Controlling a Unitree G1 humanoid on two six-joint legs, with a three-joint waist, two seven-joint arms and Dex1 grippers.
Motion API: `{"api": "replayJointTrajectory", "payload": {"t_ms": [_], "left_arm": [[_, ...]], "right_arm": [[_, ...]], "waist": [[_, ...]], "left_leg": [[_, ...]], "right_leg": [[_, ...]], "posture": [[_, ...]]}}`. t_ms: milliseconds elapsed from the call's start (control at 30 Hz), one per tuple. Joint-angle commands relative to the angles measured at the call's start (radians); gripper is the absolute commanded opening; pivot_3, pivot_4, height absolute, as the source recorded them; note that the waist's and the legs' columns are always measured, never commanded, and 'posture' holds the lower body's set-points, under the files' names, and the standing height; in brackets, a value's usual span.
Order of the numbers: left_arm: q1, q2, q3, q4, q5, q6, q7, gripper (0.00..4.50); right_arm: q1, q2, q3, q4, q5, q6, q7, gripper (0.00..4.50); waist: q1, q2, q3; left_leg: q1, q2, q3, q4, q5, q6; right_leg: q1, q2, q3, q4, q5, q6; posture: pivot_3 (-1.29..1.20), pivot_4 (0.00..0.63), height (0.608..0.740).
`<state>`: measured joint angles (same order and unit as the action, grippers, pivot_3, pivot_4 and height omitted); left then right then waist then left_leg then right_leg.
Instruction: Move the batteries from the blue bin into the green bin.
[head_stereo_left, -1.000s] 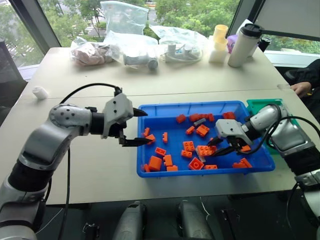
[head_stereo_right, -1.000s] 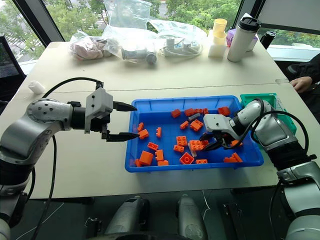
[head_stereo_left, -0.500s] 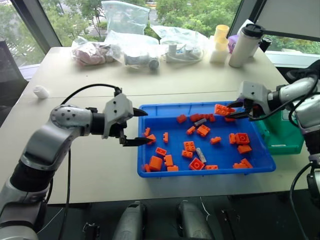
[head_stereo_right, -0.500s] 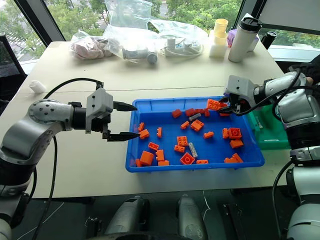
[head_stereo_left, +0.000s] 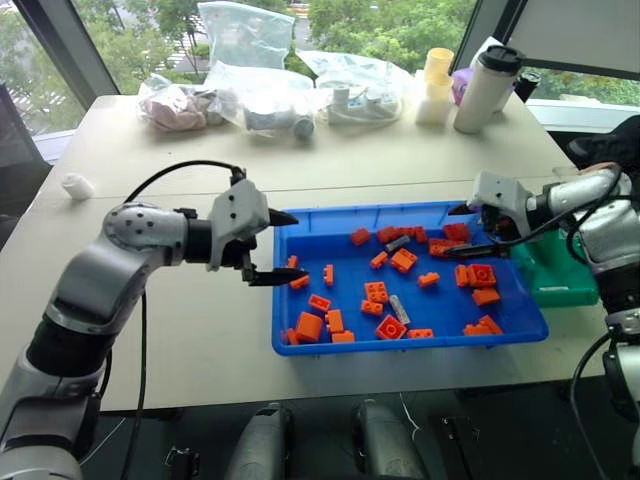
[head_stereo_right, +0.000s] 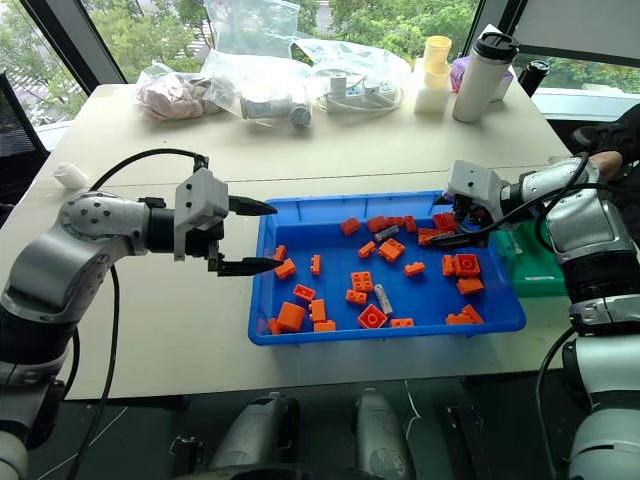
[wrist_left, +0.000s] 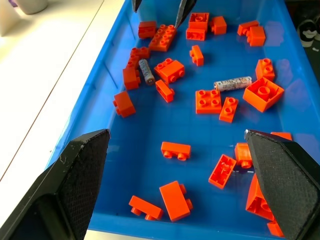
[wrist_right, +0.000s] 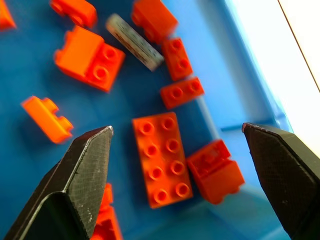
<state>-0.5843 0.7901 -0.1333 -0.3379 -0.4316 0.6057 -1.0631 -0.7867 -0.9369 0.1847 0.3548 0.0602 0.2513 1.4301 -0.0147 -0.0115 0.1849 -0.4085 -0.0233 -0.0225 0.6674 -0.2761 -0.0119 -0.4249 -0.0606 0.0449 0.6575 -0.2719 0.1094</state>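
Both ends of the battery (head_stereo_left: 399, 309) lying beside the upturned orange brick toward the blue bin's near side should be gripped next by my right gripper.
The blue bin (head_stereo_left: 404, 344) holds several orange bricks and both batteries. One battery (head_stereo_left: 401, 243) lies near the far wall, also seen in the right wrist view (wrist_right: 134, 42). The other battery (head_stereo_left: 402, 308) lies mid-bin among bricks (wrist_left: 232, 83). My right gripper (head_stereo_left: 461, 230) hovers open over the bin's far right corner, above a flat orange brick (wrist_right: 162, 159), holding nothing. My left gripper (head_stereo_left: 292, 248) stands open and empty at the bin's left rim, pointing into it. The green bin (head_stereo_left: 562, 277) sits against the blue bin's right side, partly behind my right arm.
Plastic bags (head_stereo_left: 250, 95), a white bottle with a black lid (head_stereo_left: 485, 88) and yellow cups (head_stereo_left: 436, 85) stand at the table's far edge. A small white object (head_stereo_left: 76, 186) lies far left. A person's hand (head_stereo_right: 603, 163) rests at the right edge.
My right gripper rose from the bricks at the bin's front right to its far right corner, carrying an orange brick, then opened; the brick now lies in the bin. The left arm stayed still.
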Motion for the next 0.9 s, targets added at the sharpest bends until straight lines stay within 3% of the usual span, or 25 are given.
{"api": "replayJointTrajectory", "payload": {"t_ms": [33, 267, 533, 900], "left_arm": [[-0.003, 0.015, 0.026, -0.035, -0.012, 0.004, -0.005, 4.5], [-0.009, 0.005, 0.011, -0.037, -0.013, 0.006, -0.006, 4.5], [0.017, 0.018, 0.031, -0.072, -0.022, 0.032, 0.013, 4.5], [0.03, 0.024, 0.038, -0.085, -0.023, 0.04, 0.032, 4.5]], "right_arm": [[0.04, -0.041, -0.031, -0.171, 0.084, 0.085, 0.082, 4.42], [0.124, -0.031, 0.075, -0.329, 0.061, 0.012, 0.163, 4.42], [0.12, 0.036, 0.138, -0.256, 0.001, -0.132, 0.141, 4.42], [0.107, 0.087, 0.172, -0.19, -0.021, -0.178, 0.165, 4.42]], "waist": [[0.001, 0.0, 0.0], [0.001, 0.0, 0.0], [0.0, 0.0, 0.0], [0.001, 0.0, 0.0]], "left_leg": [[0.0, 0.0, 0.0, 0.0, 0.0, 0.0], [0.0, 0.0, 0.0, 0.001, 0.0, 0.0], [0.0, 0.0, 0.0, 0.001, 0.0, 0.0], [0.0, 0.0, 0.0, 0.001, 0.0, 0.0]], "right_leg": [[0.0, 0.0, 0.0, 0.0, 0.0, 0.0], [0.0, 0.0, 0.0, 0.001, 0.0, 0.0], [0.0, 0.0, 0.0, 0.001, 0.0, 0.0], [0.0, 0.0, 0.0, 0.001, 0.0, 0.0]], "posture": [[0.0, 0.15, 0.74], [0.0, 0.15, 0.74], [0.0, 0.15, 0.74], [0.0, 0.15, 0.74]]}}
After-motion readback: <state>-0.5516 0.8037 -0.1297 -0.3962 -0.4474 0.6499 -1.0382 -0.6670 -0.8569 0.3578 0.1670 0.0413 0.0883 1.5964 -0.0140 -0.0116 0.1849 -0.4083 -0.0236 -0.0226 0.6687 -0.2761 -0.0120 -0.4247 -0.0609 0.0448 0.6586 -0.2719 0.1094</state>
